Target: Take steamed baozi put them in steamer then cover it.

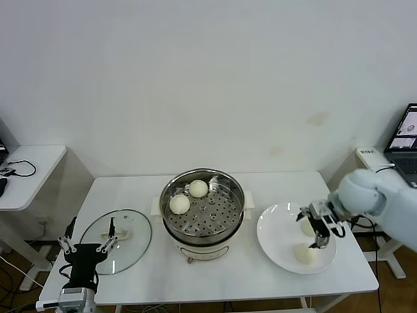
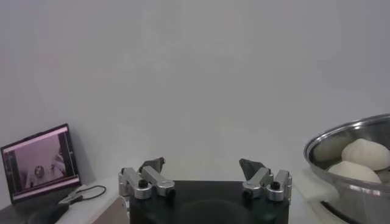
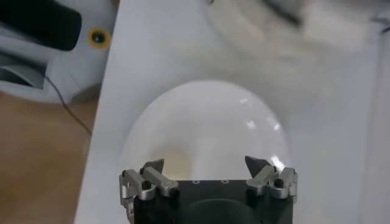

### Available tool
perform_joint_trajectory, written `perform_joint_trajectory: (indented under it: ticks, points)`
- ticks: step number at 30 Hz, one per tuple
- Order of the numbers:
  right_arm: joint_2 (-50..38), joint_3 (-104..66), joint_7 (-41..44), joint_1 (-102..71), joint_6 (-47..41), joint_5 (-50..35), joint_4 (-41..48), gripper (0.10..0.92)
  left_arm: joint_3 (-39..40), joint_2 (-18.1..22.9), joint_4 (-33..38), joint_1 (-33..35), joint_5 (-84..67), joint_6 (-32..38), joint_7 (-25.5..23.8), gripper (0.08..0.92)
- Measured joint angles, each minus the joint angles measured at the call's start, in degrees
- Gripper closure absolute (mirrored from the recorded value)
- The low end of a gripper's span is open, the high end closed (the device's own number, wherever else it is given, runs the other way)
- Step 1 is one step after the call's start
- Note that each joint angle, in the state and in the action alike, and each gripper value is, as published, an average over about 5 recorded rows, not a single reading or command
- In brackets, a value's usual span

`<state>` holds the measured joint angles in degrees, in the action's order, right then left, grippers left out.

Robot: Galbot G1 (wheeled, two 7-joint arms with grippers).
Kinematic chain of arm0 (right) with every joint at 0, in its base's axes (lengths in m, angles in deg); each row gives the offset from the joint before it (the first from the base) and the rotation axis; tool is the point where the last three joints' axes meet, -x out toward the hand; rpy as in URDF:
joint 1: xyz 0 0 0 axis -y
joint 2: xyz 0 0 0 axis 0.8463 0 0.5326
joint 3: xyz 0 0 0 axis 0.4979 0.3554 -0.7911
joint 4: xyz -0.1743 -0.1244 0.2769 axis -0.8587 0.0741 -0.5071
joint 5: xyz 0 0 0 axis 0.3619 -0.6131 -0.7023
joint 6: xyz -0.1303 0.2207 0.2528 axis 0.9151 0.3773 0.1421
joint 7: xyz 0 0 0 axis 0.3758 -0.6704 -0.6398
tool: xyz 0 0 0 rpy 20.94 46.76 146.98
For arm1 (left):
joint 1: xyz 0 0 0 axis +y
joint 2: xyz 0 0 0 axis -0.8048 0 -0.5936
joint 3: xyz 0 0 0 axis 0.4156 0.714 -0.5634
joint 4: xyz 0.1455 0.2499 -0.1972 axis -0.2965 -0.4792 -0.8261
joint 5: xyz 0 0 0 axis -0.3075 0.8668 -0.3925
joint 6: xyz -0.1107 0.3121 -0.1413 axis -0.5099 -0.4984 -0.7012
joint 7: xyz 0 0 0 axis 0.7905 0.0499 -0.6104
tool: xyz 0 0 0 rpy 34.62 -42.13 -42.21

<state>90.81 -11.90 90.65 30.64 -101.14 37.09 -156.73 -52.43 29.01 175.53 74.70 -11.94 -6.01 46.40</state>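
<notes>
The robot's right gripper should next move to the nearer baozi on the white plate [image 1: 304, 253] [image 3: 172, 164], the one closest to the front edge of the table, and close around its sides.
The steamer [image 1: 202, 222] stands mid-table with two baozi [image 1: 198, 188] [image 1: 180, 204] on its perforated tray. Two more baozi [image 1: 307, 227] [image 1: 304, 253] lie on the white plate [image 1: 277, 235] to its right. My right gripper [image 1: 317, 228] is open and empty, low over the plate by the farther bun. In the right wrist view the gripper [image 3: 207, 165] hangs over the plate [image 3: 207, 122], with one baozi [image 3: 175, 163] by a finger. The glass cover [image 1: 133, 244] lies flat left of the steamer. My left gripper [image 1: 85, 246] is open at the cover's left edge.
In the left wrist view the open gripper [image 2: 204, 165] faces the wall, with the steamer rim [image 2: 347, 131] and its two buns [image 2: 365, 152] to one side. A laptop [image 1: 409, 140] sits on a stand at far right. A side table [image 1: 29, 166] stands at left.
</notes>
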Motion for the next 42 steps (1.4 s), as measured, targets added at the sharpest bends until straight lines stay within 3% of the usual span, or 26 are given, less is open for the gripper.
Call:
perform_joint_trajectory:
  ticks: [33,42]
  points:
    - [6.0,-6.1,-3.8,-12.2,-0.3,6.1,9.4,0.204,-0.4,0.5,-1.4,-0.1,0.6,0.0,0.2,0.177]
    - [6.9,-6.7,-3.7,-13.1,-0.4,6.0,10.4,0.290,-0.3,0.7,-1.3,-0.1,0.6,0.0,0.2,0.177]
